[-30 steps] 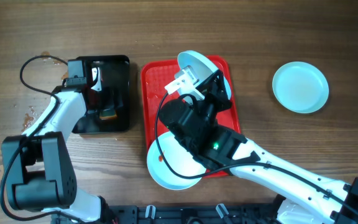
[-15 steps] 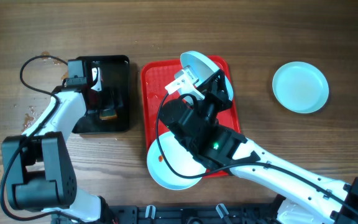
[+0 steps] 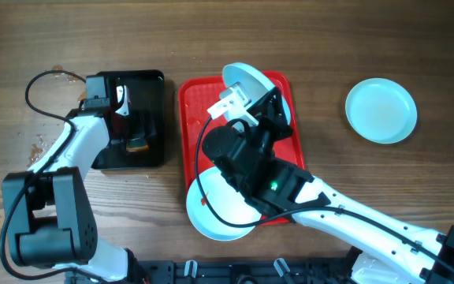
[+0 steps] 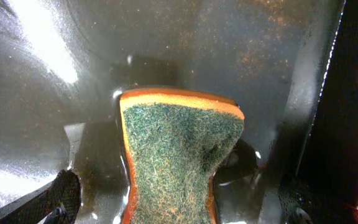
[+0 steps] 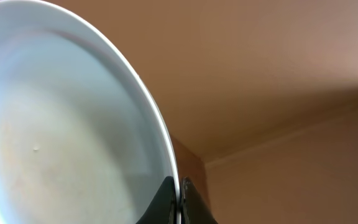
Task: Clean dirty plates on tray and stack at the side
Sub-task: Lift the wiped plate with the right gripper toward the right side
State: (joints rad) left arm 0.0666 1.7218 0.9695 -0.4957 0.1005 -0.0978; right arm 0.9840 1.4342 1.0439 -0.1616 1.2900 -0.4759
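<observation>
The robot's right gripper should set the pale blue plate down on top of the plate on the bare table (image 3: 381, 110).
My right gripper (image 5: 180, 188) is shut on the rim of a pale blue plate (image 5: 61, 124), pinching it between both fingertips. From overhead that plate (image 3: 241, 81) stands tilted on edge above the far end of the red tray (image 3: 189, 102). A second plate (image 3: 215, 214) lies at the tray's near end, partly under my right arm, with a small red spot near its left rim. A third plate (image 3: 381, 110) rests on the table to the right. My left gripper (image 4: 179, 208) is open, its fingers (image 4: 61, 196) apart on either side of a green-and-orange sponge (image 4: 179, 149).
A black tray (image 3: 154, 85) left of the red tray holds the sponge (image 3: 138, 143), with my left arm over it. A black cable (image 3: 42, 83) loops out from my left arm at far left. The robot base edge runs along the table's near side.
The plate in my right gripper has shifted slightly to the left. The left gripper and the sponge have not moved.
</observation>
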